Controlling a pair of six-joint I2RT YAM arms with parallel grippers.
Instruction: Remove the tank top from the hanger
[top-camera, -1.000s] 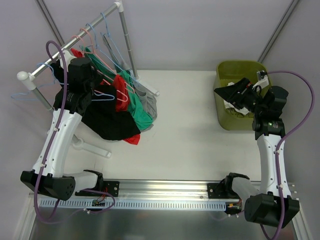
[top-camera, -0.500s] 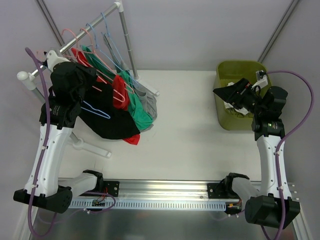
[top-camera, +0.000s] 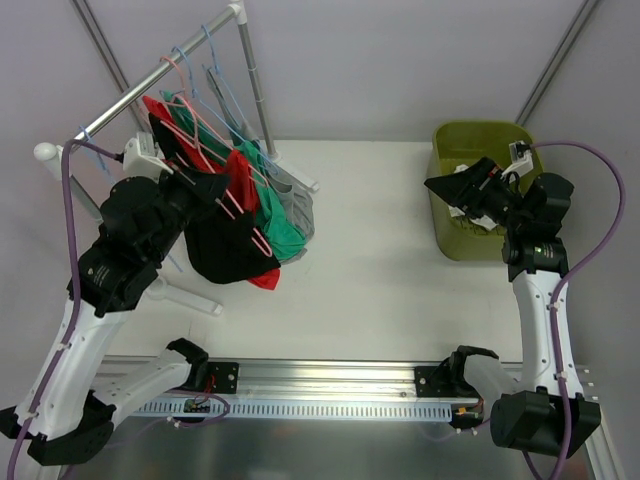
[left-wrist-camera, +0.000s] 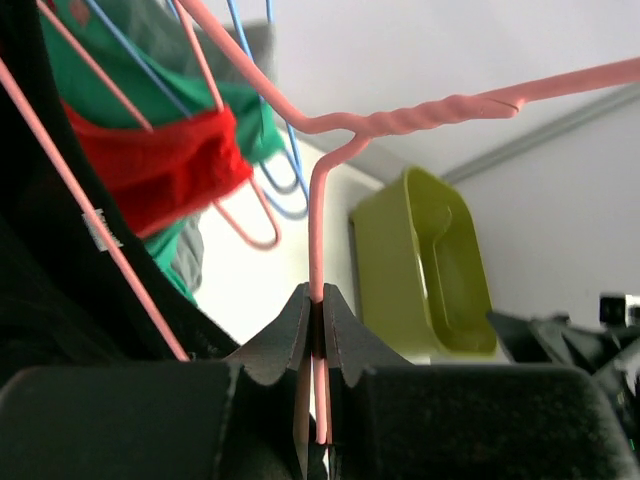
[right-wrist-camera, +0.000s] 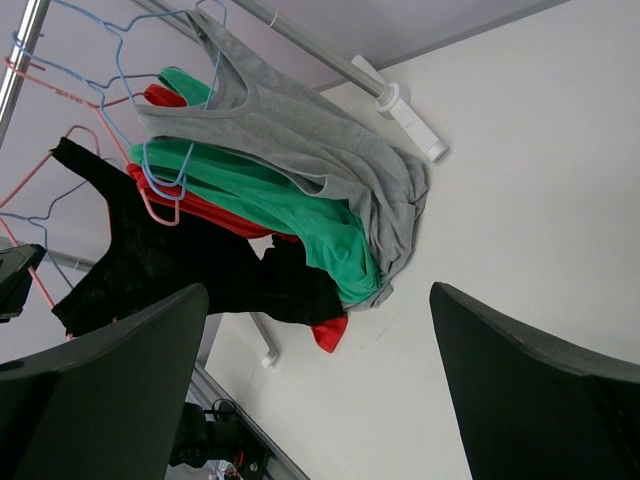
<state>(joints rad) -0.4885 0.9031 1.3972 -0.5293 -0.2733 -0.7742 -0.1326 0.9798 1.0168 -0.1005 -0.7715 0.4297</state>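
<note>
The black tank top has a far shoulder strap (top-camera: 156, 124) (right-wrist-camera: 70, 153) at the pink hanger's end beside the red top. Next, my right gripper closes on that strap.
My left gripper (top-camera: 212, 186) is shut on the neck of a pink wire hanger (top-camera: 243, 215) in front of the clothes rail (top-camera: 130, 98). In the left wrist view the gripper (left-wrist-camera: 318, 312) pinches the pink hanger (left-wrist-camera: 318, 215) just below its twisted neck. A black tank top (top-camera: 225, 250) hangs from this hanger and droops to the table; it also shows in the right wrist view (right-wrist-camera: 150, 270). My right gripper (top-camera: 440, 186) is open and empty, held high by the green bin; in its own view (right-wrist-camera: 315, 390) it faces the rack from afar.
Red (top-camera: 243, 182), green (top-camera: 283, 228) and grey (top-camera: 300, 208) tops hang on blue and pink hangers on the rail. The rack's white foot (top-camera: 185, 296) lies on the table at the left. An olive bin (top-camera: 452, 243) with clothing inside stands at the right.
My left arm has swung from the rail's left end to the right and slightly up, carrying the pink hanger and black top with it. The right arm has not moved.
</note>
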